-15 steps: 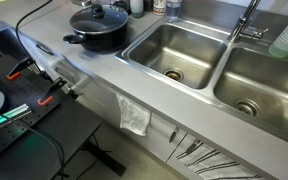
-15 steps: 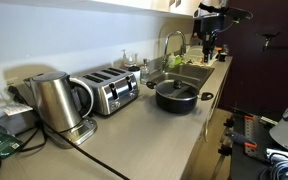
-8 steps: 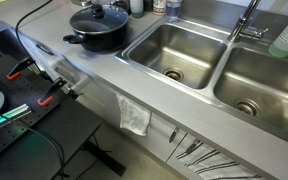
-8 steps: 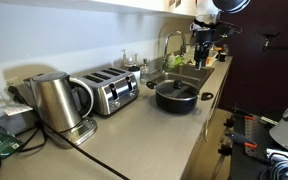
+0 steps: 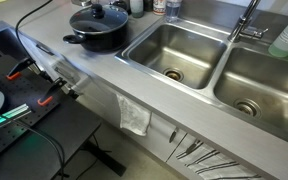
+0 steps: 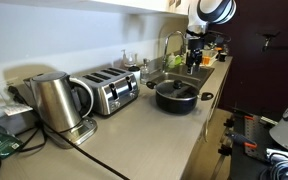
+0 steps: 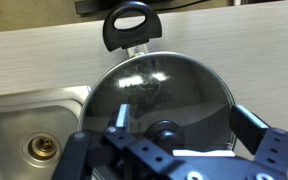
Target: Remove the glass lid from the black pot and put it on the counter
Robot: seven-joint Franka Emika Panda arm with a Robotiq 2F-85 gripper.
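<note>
I should next lower my gripper to the glass lid's black knob [image 5: 97, 11] [image 7: 165, 132] and close it there, because the knob lifts the lid off the black pot.
The black pot [image 5: 94, 38] stands on the counter [image 5: 94, 72] beside the sink, with the glass lid [image 5: 96, 20] on it. Both exterior views show it; pot [image 6: 176, 97], lid [image 6: 176, 88], counter [image 6: 154, 130]. In the wrist view the lid [image 7: 154, 85] fills the centre, its black knob [image 7: 165, 131] just below my gripper [image 7: 185, 122]. The gripper is open, a finger on each side of the knob, holding nothing. One pot handle [image 7: 129, 25] points away. In an exterior view the gripper [image 6: 196, 48] hangs above and behind the pot.
A double steel sink [image 5: 174, 50] with a faucet [image 5: 246, 20] lies next to the pot; its drain [image 7: 41, 150] shows in the wrist view. A toaster [image 6: 109, 92] and a kettle [image 6: 54, 100] stand along the counter. A towel [image 5: 134, 117] hangs on the front.
The arm has moved down and towards the pot in the exterior view that shows it. The pot and lid have not moved.
</note>
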